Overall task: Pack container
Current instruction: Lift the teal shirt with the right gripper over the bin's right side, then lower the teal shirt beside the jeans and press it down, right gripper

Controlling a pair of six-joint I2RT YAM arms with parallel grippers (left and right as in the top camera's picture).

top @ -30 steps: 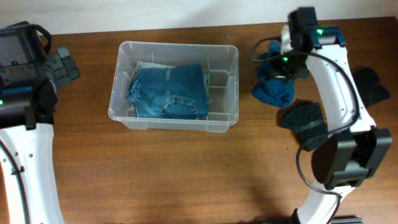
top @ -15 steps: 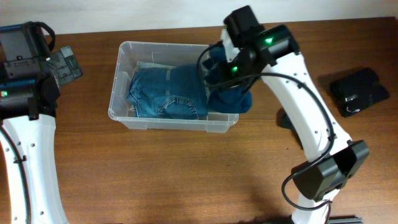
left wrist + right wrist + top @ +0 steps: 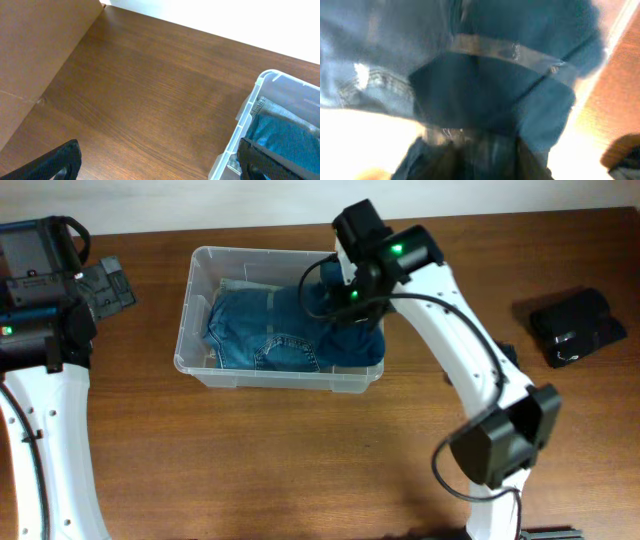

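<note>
The dark blue garment bulges against the rim at the end of the tub, so next my right gripper opens, grabs the garment's folds (image 3: 343, 350) and pulls them inward toward the jeans.
The container (image 3: 190, 330) is a clear plastic tub on the wooden table, with folded blue jeans (image 3: 262, 332) in its left and middle part. My right gripper (image 3: 347, 298) is over the tub's right end, shut on a dark blue garment (image 3: 358, 342) that hangs down into that end. In the right wrist view the garment (image 3: 490, 95) fills the middle of the blurred frame, with jeans at the left and the table at the right. My left gripper (image 3: 103, 286) is open and empty, left of the tub. The left wrist view shows its fingertips (image 3: 160, 165) wide apart, with the tub's corner (image 3: 260, 100) and the jeans (image 3: 287, 135) at the right.
A black folded item (image 3: 570, 328) lies on the table at the far right. A small dark piece (image 3: 506, 353) shows beside the right arm. The table's back edge meets a pale wall (image 3: 250, 200).
My right arm has swung left from the table right of the tub, carrying the dark blue garment over and down into the tub's right end. The left arm has barely moved.
</note>
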